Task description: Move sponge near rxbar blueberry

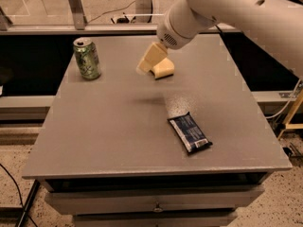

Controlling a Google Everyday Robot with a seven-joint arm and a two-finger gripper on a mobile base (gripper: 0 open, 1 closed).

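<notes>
My gripper should next move down to the pale yellow sponge's middle point(163, 68) and close there, so that the sponge can be moved near the rxbar blueberry.
The pale yellow sponge point(164, 70) lies on the grey table point(118, 136) toward the back middle, partly hidden by my gripper. My gripper point(144, 68) hangs just left of and in front of the sponge, above the table, on the white arm coming in from the upper right. The rxbar blueberry point(189, 133), a dark navy wrapped bar, lies flat at the front right of the table, well apart from the sponge.
A green soda can point(87, 58) stands upright at the back left of the table. A drawer front point(156, 205) runs under the table's front edge. A glass railing and cables are behind the table.
</notes>
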